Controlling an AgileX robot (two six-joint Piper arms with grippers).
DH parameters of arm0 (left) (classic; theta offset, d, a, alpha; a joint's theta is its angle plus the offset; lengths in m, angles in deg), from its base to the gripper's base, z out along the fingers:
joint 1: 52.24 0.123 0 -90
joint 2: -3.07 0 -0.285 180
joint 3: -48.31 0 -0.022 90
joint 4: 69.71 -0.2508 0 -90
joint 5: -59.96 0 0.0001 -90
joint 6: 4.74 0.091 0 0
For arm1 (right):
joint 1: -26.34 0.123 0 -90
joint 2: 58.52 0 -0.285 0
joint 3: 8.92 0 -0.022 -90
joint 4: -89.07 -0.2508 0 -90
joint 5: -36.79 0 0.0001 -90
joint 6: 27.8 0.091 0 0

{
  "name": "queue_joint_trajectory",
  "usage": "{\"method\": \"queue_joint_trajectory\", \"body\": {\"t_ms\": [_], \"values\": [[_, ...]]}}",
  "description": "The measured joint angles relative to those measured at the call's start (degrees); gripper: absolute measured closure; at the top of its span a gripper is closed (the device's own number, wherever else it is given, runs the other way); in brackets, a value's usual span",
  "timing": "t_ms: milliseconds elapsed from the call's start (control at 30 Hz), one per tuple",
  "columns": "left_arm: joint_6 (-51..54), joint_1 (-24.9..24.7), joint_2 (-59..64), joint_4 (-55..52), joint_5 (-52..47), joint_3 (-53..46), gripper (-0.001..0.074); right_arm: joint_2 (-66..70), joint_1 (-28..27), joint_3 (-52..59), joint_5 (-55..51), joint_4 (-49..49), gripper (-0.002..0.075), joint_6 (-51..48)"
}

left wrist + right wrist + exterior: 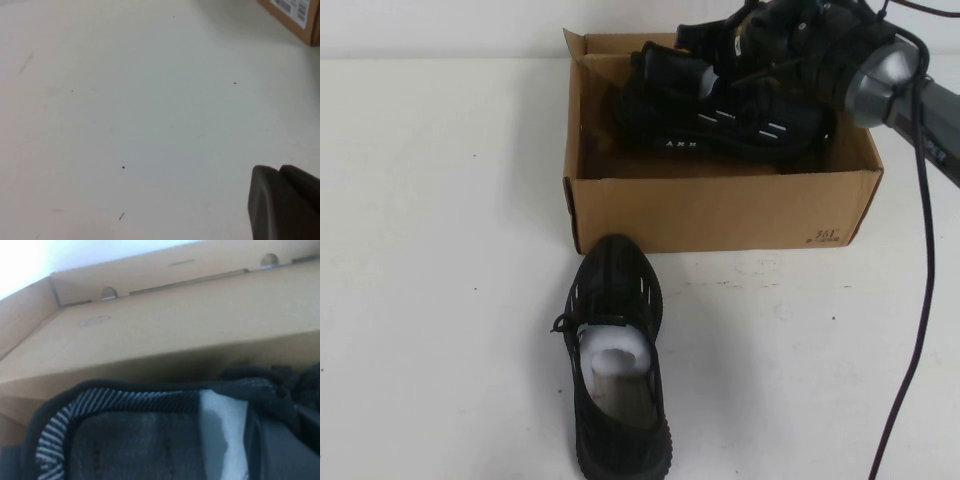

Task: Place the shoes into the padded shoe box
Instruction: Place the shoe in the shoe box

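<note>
The black sneaker will go down on the brown shoe box's bottom along its back side (718,138), set there by my right gripper. That sneaker is now held at the box's opening.
The brown cardboard shoe box (720,210) stands open at the table's far middle. One black sneaker (720,115) sits upright inside the box, white dashes facing the front. My right gripper (760,55) is over the box, shut on this shoe at its opening. In the right wrist view a dark finger (280,450) sits in the shoe (130,440) beside white stuffing (222,420), with the box wall (175,330) behind. The other sneaker (615,360) stands on the table in front of the box, toe toward it. My left gripper (280,172) is shut and empty above bare table.
A black cable (920,300) hangs from the right arm down the table's right side. A corner of the box (300,15) with a label shows in the left wrist view. The white table (440,250) spreads left of the box and shoe.
</note>
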Motion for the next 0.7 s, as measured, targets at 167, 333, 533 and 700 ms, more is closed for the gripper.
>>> {"method": "queue_joint_trajectory", "body": {"t_ms": [167,333,533,700], "values": [[0.0,0.0,0.0,0.0,0.0,0.0,0.0739,0.0,0.1,0.0,2.6,0.3,0.0732,-6.4],[0.0,0.0,0.0,0.0,0.0,0.0,0.0739,0.0,0.1,0.0,2.9,0.2,0.0732,-10.6],[0.0,0.0,0.0,0.0,0.0,0.0,0.0739,0.0,0.9,0.0,2.9,-1.9,0.0732,-17.5],[0.0,0.0,0.0,0.0,0.0,0.0,0.0739,0.4,1.4,0.0,2.6,-4.3,0.0732,-21.2]]}}
